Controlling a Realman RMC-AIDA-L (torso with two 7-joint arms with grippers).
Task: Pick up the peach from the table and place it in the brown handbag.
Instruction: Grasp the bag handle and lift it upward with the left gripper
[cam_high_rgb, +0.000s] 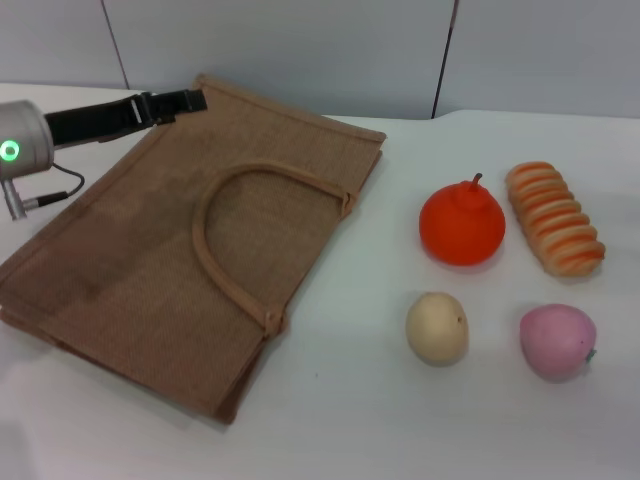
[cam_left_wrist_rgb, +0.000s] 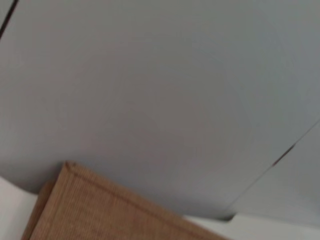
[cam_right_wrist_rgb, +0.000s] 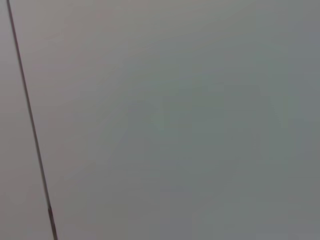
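Next, I move my left gripper to the curved middle of the brown handbag's handle (cam_high_rgb: 215, 182) and close it there, because lifting it opens the bag.
The peach (cam_high_rgb: 557, 340), small and pink, lies on the white table (cam_high_rgb: 380, 430) at the front right in the head view. The brown handbag (cam_high_rgb: 140, 250) lies flat on the left half of the table, its lighter looped handle (cam_high_rgb: 222, 268) on top. My left gripper (cam_high_rgb: 188, 100) hovers over the bag's far corner, far from the peach and holding nothing. The left wrist view shows that bag corner (cam_left_wrist_rgb: 90, 210) below a grey wall. My right gripper is out of view; its wrist view shows only wall.
A beige-yellow round fruit (cam_high_rgb: 437, 327) lies left of the peach. An orange-red fruit with a stem (cam_high_rgb: 461, 224) and a striped bread roll (cam_high_rgb: 553, 218) lie behind them. A grey panelled wall (cam_high_rgb: 300, 50) stands behind the table.
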